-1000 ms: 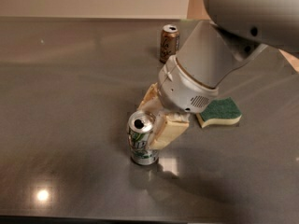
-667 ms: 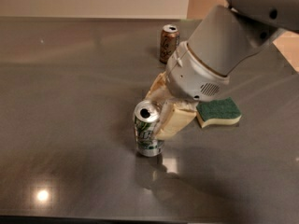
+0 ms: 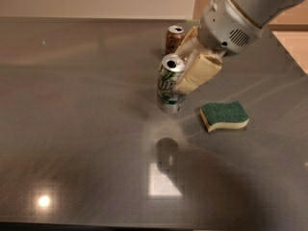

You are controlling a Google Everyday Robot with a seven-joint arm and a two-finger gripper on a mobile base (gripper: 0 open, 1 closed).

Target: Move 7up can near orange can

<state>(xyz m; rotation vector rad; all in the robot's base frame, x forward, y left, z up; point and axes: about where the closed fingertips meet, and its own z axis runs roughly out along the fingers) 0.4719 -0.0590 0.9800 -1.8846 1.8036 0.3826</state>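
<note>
The robot's gripper needs to release the 7up can on the table [image 3: 201, 68] beside the orange can, behind the sponge.
The 7up can [image 3: 169, 85], silver-white with green markings and a silver top, hangs in the air above the dark table, tilted slightly. My gripper [image 3: 185, 69] is shut on it, with cream-coloured fingers [image 3: 199, 72] clasping its right side. The can's shadow lies on the table below it. The orange can [image 3: 173, 38], brownish-orange with a silver top, stands upright on the table just behind the held can, partly hidden by my gripper.
A green and yellow sponge [image 3: 224, 115] lies on the table to the right of the held can. The table's far edge [image 3: 96, 18] meets a pale wall. The table's right edge [image 3: 288, 52] runs along the upper right.
My gripper has lifted the 7up can off the table and carried it up and back toward the orange can. The sponge and the orange can have not moved.
</note>
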